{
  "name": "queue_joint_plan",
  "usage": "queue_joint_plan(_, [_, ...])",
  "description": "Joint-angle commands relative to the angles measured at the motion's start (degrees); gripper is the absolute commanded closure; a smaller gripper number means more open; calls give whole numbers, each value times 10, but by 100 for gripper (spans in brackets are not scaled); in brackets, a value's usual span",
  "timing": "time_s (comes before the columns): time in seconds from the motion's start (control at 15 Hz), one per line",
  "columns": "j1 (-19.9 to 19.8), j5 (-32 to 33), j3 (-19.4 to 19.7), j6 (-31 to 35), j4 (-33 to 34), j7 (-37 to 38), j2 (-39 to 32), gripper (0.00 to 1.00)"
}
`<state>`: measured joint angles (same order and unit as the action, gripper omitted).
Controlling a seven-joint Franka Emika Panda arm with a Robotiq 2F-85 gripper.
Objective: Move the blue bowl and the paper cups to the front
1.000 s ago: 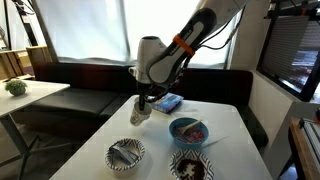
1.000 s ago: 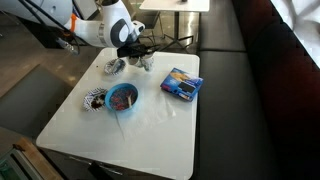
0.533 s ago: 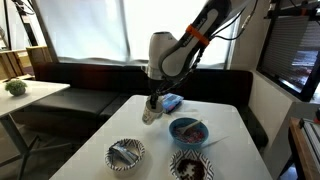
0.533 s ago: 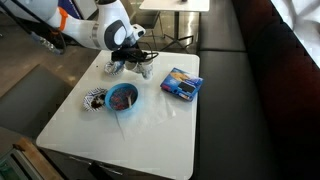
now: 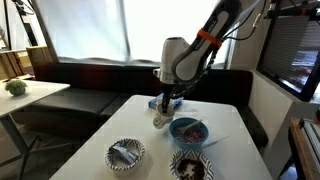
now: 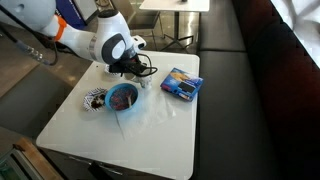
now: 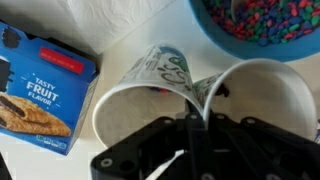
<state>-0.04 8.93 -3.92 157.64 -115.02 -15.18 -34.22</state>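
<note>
My gripper is pinching the touching sides of both paper cups. I need to set them down, open and take only the cup farther from the blue packet [image 7: 266,96].
Two cream-white paper cups [image 7: 140,115] stand side by side in the wrist view, rims touching. My gripper [image 7: 190,118] is shut on their adjoining walls, pinching both together. In an exterior view the cups [image 5: 160,120] hang under the gripper [image 5: 164,106] just above the white table, right beside the blue bowl [image 5: 188,131]. The blue bowl [image 7: 262,20] holds small colourful pieces and lies just beyond the cups in the wrist view. It also shows in an exterior view [image 6: 122,97], with the gripper [image 6: 134,72] just behind it.
A blue fruit-snack packet [image 7: 40,90] lies beside the cups, also seen in an exterior view [image 6: 181,83]. Two black-and-white patterned bowls [image 5: 126,153] [image 5: 190,166] sit near the table edge. A dark bench runs behind the white table [image 5: 125,115].
My gripper has carried the two cups across the table, away from a patterned bowl and up next to the blue bowl and the packet. The bowls and the packet have not moved.
</note>
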Motion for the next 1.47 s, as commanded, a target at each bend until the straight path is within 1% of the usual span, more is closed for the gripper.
queue_joint_plan(0.0, [-15, -7, -8, 32, -33, -6, 10, 99])
queue_joint_plan(0.27, [-20, -5, -10, 47, -41, -10, 8, 99])
queue_joint_plan(0.33, [-23, -6, -13, 46, -42, -11, 8, 90])
queue_joint_plan(0.4, [-23, -5, -12, 48, -42, -13, 7, 75])
queue_joint_plan(0.47, [-24, -5, -13, 48, -42, -13, 7, 64])
queue_joint_plan(0.6, [-24, -4, -13, 48, -42, -14, 7, 49])
queue_joint_plan(0.8, [-25, -5, -14, 48, -43, -16, 8, 25])
queue_joint_plan(0.93, [-26, -6, -16, 49, -43, -16, 9, 12])
queue_joint_plan(1.0, [-27, -7, -16, 51, -42, -15, 9, 3])
queue_joint_plan(1.07, [-25, -4, -14, 53, -43, -14, 10, 0])
queue_joint_plan(1.4, [-30, -9, -18, 62, -43, -12, 13, 0])
